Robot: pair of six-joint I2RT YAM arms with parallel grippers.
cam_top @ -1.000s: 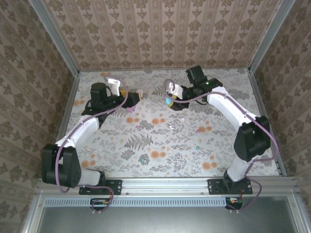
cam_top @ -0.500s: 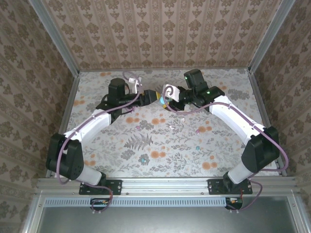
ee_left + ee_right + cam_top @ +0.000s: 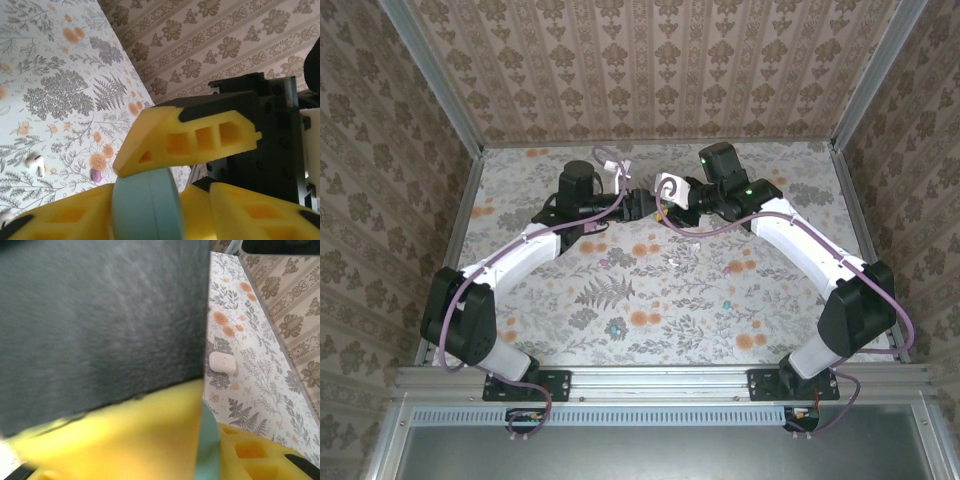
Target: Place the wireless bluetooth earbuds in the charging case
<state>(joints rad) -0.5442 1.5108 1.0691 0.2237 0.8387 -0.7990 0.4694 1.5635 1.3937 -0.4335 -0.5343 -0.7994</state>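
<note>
The right gripper's finger crosses the teal charging case's lid seam, so while the left gripper holds the case, the right gripper next backs off and takes its near end [image 3: 210, 445].
A teal charging case [image 3: 145, 205] hangs above the table's far middle, its lid closed, pinched from both sides. My left gripper [image 3: 644, 204] reaches in from the left and is shut on the case, with its yellow fingers [image 3: 60, 220] against it. From the right, my right gripper [image 3: 667, 198] is shut on the same case [image 3: 207, 452]; one of its fingers [image 3: 185, 140] lies across the top. Earbuds lie loose on the floral table: a white one [image 3: 35, 162], a pink one [image 3: 96, 175], and a teal one [image 3: 616, 326] nearer the front.
A white pebble-shaped case [image 3: 222, 362] rests on the table below the left gripper. More small buds lie near the middle, one white [image 3: 673, 262] and one pink [image 3: 729, 267]. Patterned walls [image 3: 650, 70] close in the back and both sides.
My left arm moved a little right to meet the right gripper, and its jaws closed on the teal case. The right gripper shifted slightly left, keeping its hold.
</note>
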